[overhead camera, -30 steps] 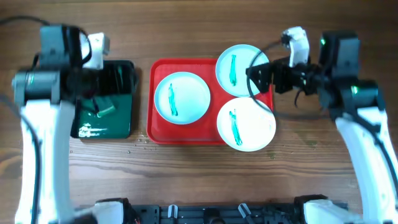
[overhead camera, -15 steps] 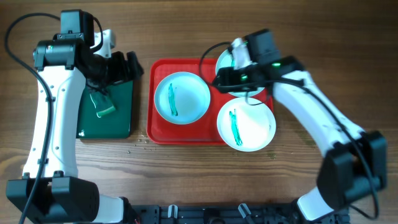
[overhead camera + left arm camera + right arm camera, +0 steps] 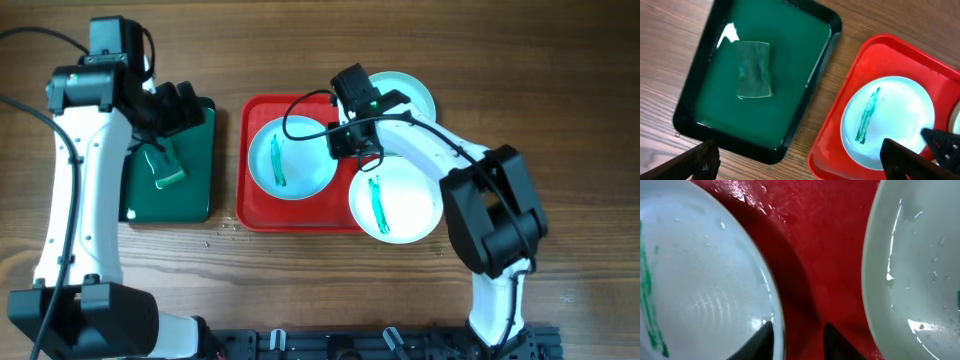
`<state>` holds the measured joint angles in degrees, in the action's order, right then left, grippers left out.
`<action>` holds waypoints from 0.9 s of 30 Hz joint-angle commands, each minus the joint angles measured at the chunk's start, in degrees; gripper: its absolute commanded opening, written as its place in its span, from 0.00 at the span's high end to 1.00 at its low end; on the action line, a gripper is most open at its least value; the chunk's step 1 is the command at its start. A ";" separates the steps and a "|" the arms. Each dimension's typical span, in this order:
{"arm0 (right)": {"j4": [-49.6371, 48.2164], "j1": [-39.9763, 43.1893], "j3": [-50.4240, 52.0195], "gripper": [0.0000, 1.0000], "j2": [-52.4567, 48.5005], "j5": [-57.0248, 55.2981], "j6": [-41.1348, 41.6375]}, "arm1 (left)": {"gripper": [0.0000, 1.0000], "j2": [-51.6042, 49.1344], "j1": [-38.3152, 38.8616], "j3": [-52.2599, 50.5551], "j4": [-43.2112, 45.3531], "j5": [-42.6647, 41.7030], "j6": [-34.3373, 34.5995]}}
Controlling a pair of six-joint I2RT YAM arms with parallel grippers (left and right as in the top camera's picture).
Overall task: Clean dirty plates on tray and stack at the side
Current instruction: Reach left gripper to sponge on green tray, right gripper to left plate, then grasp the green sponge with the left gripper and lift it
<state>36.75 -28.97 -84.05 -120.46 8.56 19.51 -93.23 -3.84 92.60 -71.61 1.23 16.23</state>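
Note:
The robot's left gripper needs to next move to the green sponge's middle (image 3: 166,164) (image 3: 754,70) in the dark green tray and close there, since the plates need wiping.
Three pale plates carry green smears. One plate (image 3: 292,157) (image 3: 887,122) (image 3: 700,280) lies on the left of the red tray (image 3: 258,205) (image 3: 835,145). A second plate (image 3: 396,197) (image 3: 920,270) overlaps the tray's front right corner. The third plate (image 3: 412,92) at the back right is partly hidden by my right arm. My right gripper (image 3: 343,140) (image 3: 800,342) straddles the first plate's right rim with narrowed jaws, one fingertip (image 3: 765,340) over the plate, the other over bare tray, gap visible. My left gripper (image 3: 185,108) (image 3: 802,165) hangs wide open above the dark green tray's right edge, holding nothing.
A dark green tray (image 3: 195,190) (image 3: 790,60) of shiny liquid lies left of the red one, with a green sponge (image 3: 165,170) (image 3: 754,69) resting in it. Bare wood surrounds both trays. Small crumbs dot the table in front of the red tray.
My right arm swung left across the red tray and came down at the left plate's right rim, its jaws narrowing from wide open. The left arm moved down and sideways a little.

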 commanded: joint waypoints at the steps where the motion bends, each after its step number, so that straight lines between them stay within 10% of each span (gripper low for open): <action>1: -1.33 -0.48 -1.44 0.75 -1.16 -1.27 1.73 | 0.01 -0.48 -1.44 1.16 0.07 1.05 0.98; 14: -0.74 -1.44 -1.01 0.96 -2.89 0.00 8.26 | 0.15 -10.58 -1.81 1.16 0.48 1.44 0.98; 27: -0.94 -1.44 -1.01 0.96 -2.89 -0.87 9.05 | 0.33 -21.46 -5.27 1.09 3.17 11.61 0.92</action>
<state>35.70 -29.98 -84.49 -121.69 8.95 27.44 -113.51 -6.81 92.66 -69.45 9.93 16.84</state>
